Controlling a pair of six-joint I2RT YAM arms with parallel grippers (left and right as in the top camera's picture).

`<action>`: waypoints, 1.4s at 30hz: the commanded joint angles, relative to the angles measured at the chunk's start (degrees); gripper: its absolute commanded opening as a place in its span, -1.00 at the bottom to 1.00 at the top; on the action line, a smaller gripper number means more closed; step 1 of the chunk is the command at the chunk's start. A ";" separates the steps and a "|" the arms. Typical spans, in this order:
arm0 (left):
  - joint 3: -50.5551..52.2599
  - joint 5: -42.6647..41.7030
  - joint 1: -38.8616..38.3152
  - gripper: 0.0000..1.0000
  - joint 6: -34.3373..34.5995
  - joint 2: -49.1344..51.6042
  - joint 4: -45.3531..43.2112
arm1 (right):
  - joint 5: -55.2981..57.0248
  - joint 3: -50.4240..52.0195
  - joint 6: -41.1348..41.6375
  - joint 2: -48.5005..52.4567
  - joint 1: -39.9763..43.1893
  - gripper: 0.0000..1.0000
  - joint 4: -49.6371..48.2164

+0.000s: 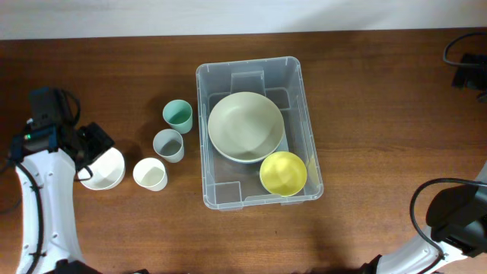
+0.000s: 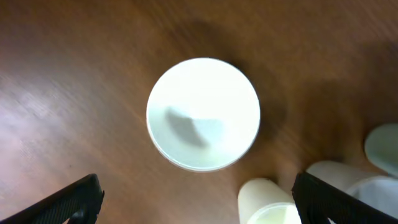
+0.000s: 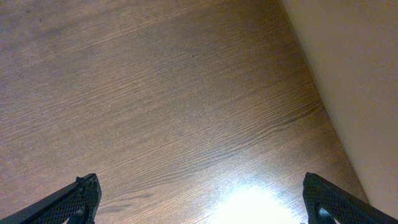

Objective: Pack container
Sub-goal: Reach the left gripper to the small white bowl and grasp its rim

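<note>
The white bowl's rim [image 1: 85, 180] [image 2: 149, 122], on the side farthest from the teal cup, is the next spot my left gripper needs to move to and close on.
The clear plastic container [image 1: 213, 194] stands mid-table. It holds a large pale green bowl [image 1: 246, 125] and a yellow bowl [image 1: 283, 173]. To its left stand a teal cup [image 1: 178, 116], a grey cup [image 1: 168, 144], a cream cup [image 1: 150, 173] and a white bowl [image 1: 105, 169]. My left gripper [image 1: 87, 156] hangs open over the white bowl [image 2: 203, 122], which shows from above in the left wrist view, with the cream cup [image 2: 268, 204] at the lower right. My right gripper [image 3: 199, 205] is open over bare wood at the table's far right.
My right gripper, with its black cable, hangs at the back right corner. A pale wall or floor strip [image 3: 354, 74] runs beside the table edge in the right wrist view. The right arm's base [image 1: 456, 217] sits at the front right.
</note>
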State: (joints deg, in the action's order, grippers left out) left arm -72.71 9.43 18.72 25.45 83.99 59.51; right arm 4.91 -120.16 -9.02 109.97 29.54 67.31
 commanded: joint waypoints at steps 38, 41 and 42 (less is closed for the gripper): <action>22.32 -8.83 10.58 -0.98 7.54 11.56 -29.73 | 0.09 -0.76 0.52 0.02 0.11 0.98 -0.02; 19.30 -7.67 10.58 -0.99 4.59 10.64 -28.28 | 0.09 -0.76 0.52 0.02 0.11 0.98 -0.02; 17.57 -6.40 10.58 -0.99 3.82 10.23 -26.82 | 0.09 -0.76 0.52 0.02 0.11 0.98 -0.02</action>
State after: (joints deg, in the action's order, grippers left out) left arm -50.94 0.84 29.06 32.56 95.68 30.76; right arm 4.93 -120.16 -8.97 109.97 29.54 67.33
